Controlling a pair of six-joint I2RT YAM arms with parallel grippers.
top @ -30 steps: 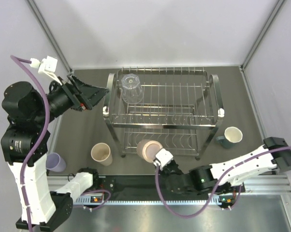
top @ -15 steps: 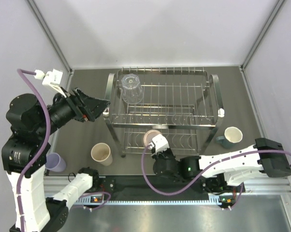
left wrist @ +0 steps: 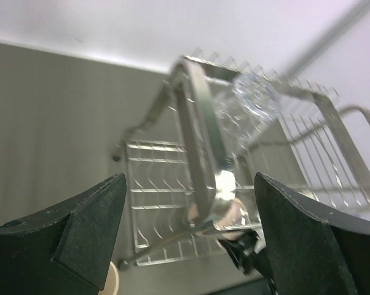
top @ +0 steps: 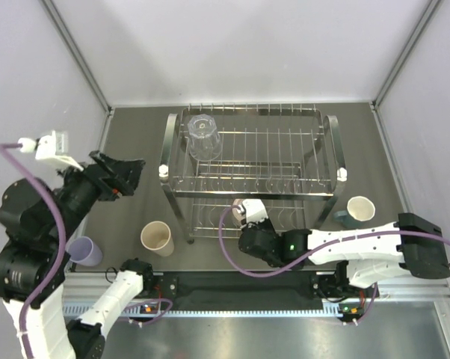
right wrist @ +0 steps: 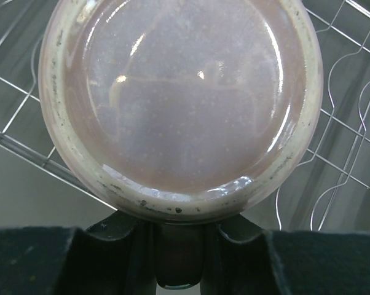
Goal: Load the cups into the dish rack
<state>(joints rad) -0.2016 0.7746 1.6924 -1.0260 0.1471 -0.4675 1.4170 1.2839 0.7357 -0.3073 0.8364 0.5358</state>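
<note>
The pink mug's handle sticks out past the front edge of the dish rack's lower level. I will open my right gripper, regrip the mug's handle point(right wrist: 179, 255) and move the mug farther in.
The chrome dish rack point(top: 326, 196) stands mid-table. A clear glass point(top: 202, 137) sits upside down on its top tier. My right gripper point(top: 245, 218) is shut on the handle of the pink mug point(top: 238, 207) and holds it at the front left of the lower tier. In the right wrist view the pink mug's base point(right wrist: 182, 98) fills the frame above my right gripper point(right wrist: 179, 228), with rack wires behind. My left gripper point(top: 131, 170) is open and empty, left of the rack. The left wrist view shows the rack point(left wrist: 200, 123) and the glass point(left wrist: 249, 110) between its fingers.
A beige tumbler point(top: 156, 238) and a lavender tumbler point(top: 84, 250) stand on the table front left. A teal mug point(top: 357, 210) with a white inside stands right of the rack. Walls close in the table on three sides.
My right arm has carried the pink mug away from the front edge and in under the rack's top tier. My left arm has drawn back to the left, away from the rack.
</note>
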